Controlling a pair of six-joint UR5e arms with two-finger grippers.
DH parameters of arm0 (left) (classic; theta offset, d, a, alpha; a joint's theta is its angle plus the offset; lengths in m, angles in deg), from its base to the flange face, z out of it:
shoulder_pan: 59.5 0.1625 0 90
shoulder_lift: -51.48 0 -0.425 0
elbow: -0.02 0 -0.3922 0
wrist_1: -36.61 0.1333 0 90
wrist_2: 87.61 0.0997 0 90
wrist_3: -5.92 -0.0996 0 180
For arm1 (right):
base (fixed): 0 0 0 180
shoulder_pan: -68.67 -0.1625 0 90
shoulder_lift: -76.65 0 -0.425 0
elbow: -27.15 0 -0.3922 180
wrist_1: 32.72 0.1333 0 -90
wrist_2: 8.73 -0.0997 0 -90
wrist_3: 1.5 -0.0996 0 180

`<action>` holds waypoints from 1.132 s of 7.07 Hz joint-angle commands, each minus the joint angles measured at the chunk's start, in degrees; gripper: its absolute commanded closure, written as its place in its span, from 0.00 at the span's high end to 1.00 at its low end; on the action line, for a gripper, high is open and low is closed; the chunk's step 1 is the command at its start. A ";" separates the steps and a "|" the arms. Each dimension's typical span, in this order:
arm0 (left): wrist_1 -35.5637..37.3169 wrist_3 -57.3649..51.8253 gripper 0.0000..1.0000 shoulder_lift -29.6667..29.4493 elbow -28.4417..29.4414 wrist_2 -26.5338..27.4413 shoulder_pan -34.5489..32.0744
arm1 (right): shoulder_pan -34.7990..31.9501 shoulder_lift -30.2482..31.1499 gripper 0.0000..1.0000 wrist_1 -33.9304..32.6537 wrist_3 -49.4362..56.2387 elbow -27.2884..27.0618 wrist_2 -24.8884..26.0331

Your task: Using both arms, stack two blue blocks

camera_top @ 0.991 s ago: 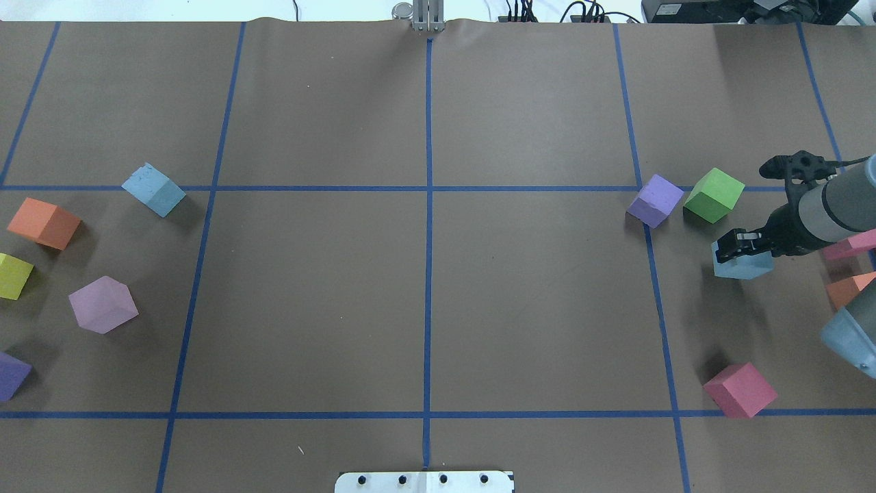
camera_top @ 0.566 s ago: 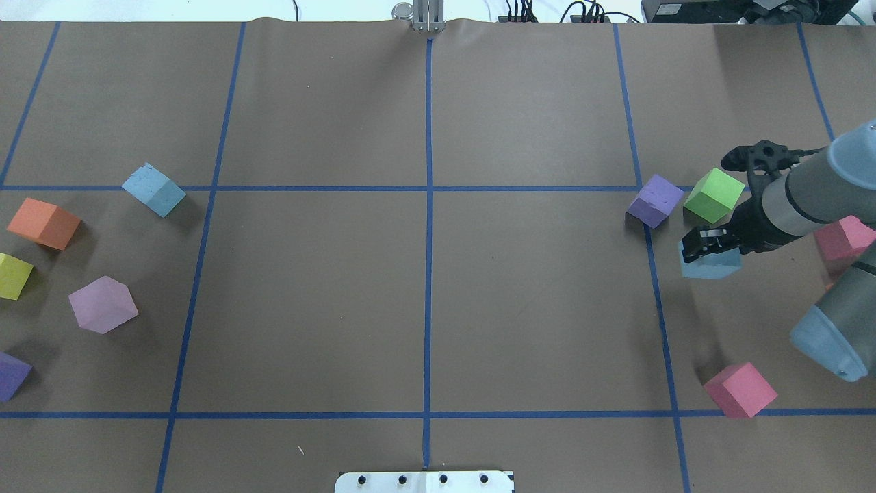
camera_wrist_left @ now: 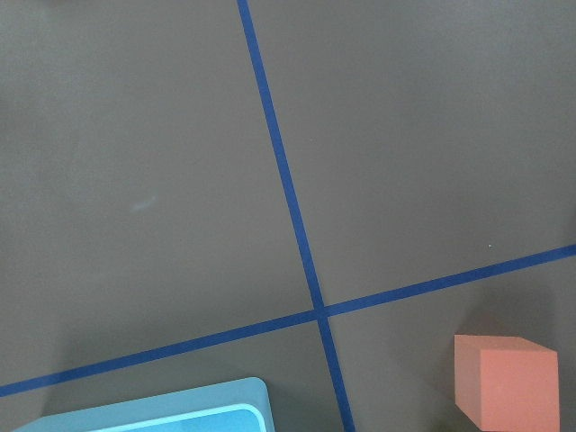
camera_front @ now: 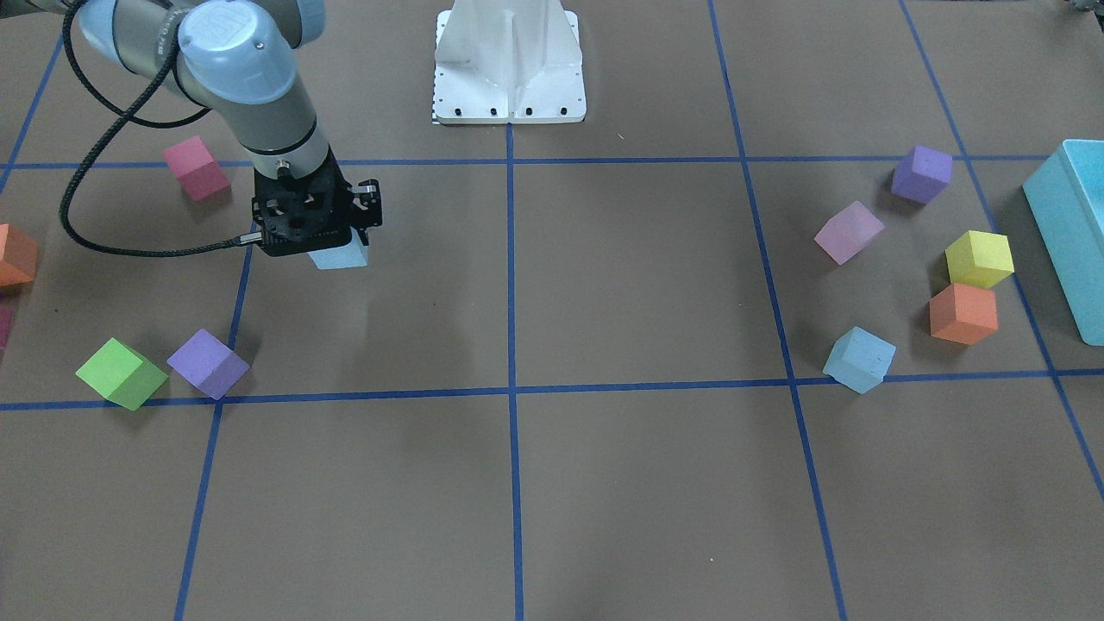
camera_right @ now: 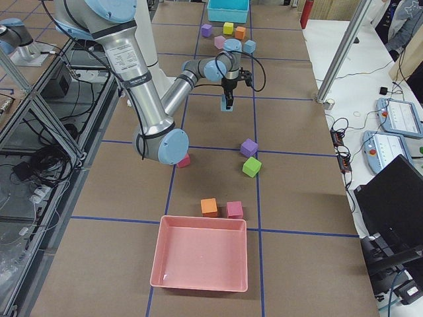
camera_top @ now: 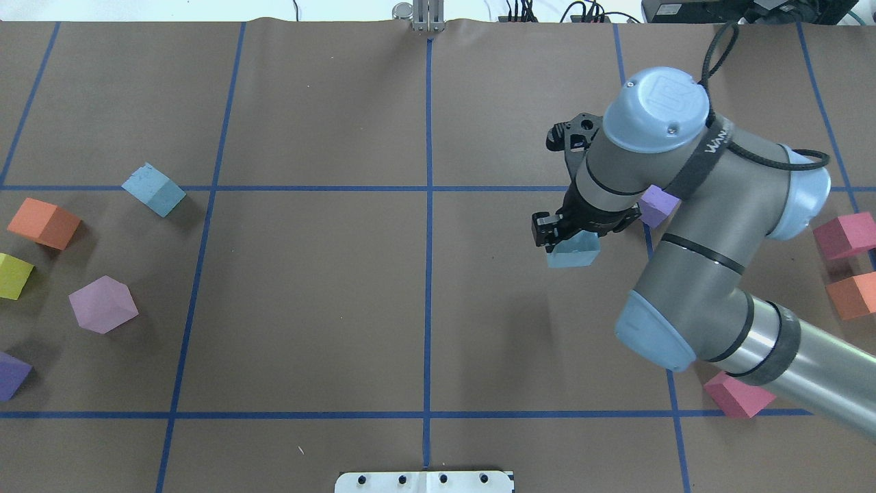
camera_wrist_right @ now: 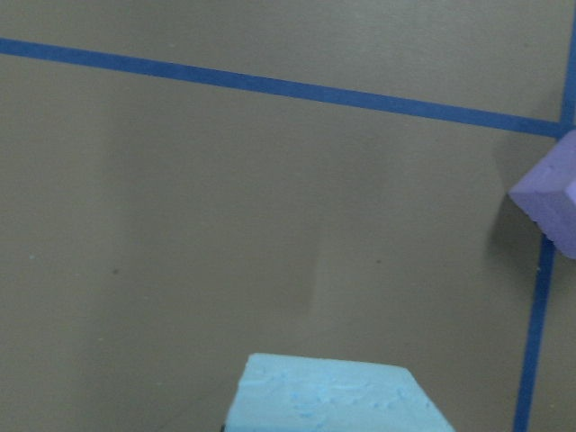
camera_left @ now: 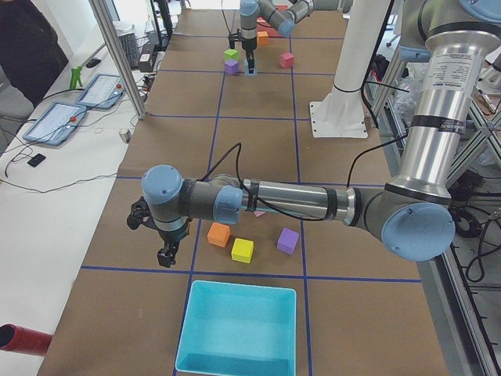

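Observation:
Next, my right gripper sets the pale blue block, now held above the table, down on the middle blue tape line [camera_front: 513,284], between its tape crossings.
My right gripper [camera_top: 556,237] is shut on one pale blue block [camera_top: 573,251] and holds it above the table, right of the centre line. It also shows in the front view [camera_front: 332,240] with the block [camera_front: 341,256] under it, and the right wrist view shows the block's top [camera_wrist_right: 333,398]. The other blue block [camera_top: 154,190] lies on the table at the far left, on a tape line [camera_front: 859,359]. My left gripper [camera_left: 166,254] shows only in the exterior left view, hanging over the table near the turquoise bin [camera_left: 239,327]; I cannot tell whether it is open or shut.
Orange [camera_top: 44,222], yellow [camera_top: 14,275], lilac [camera_top: 102,305] and purple [camera_top: 12,374] cubes lie near the free blue block. A purple cube [camera_front: 208,363], a green cube [camera_front: 121,373] and a pink cube [camera_front: 197,167] lie around the right arm. A pink tray [camera_right: 198,285] stands at the right end.
My right arm has moved left, toward the table's middle, carrying the blue block away from the green and purple cubes. The other blue block has not moved.

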 commanded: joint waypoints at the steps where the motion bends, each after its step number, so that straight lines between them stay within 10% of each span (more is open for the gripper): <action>1: -0.02 0.00 1.00 0.40 -0.03 0.00 0.00 | 2.57 -7.67 0.61 -0.09 -0.12 5.82 1.43; 8: 0.06 0.09 1.00 0.75 0.06 0.00 0.09 | 8.11 -17.03 0.61 13.53 -14.70 24.22 5.13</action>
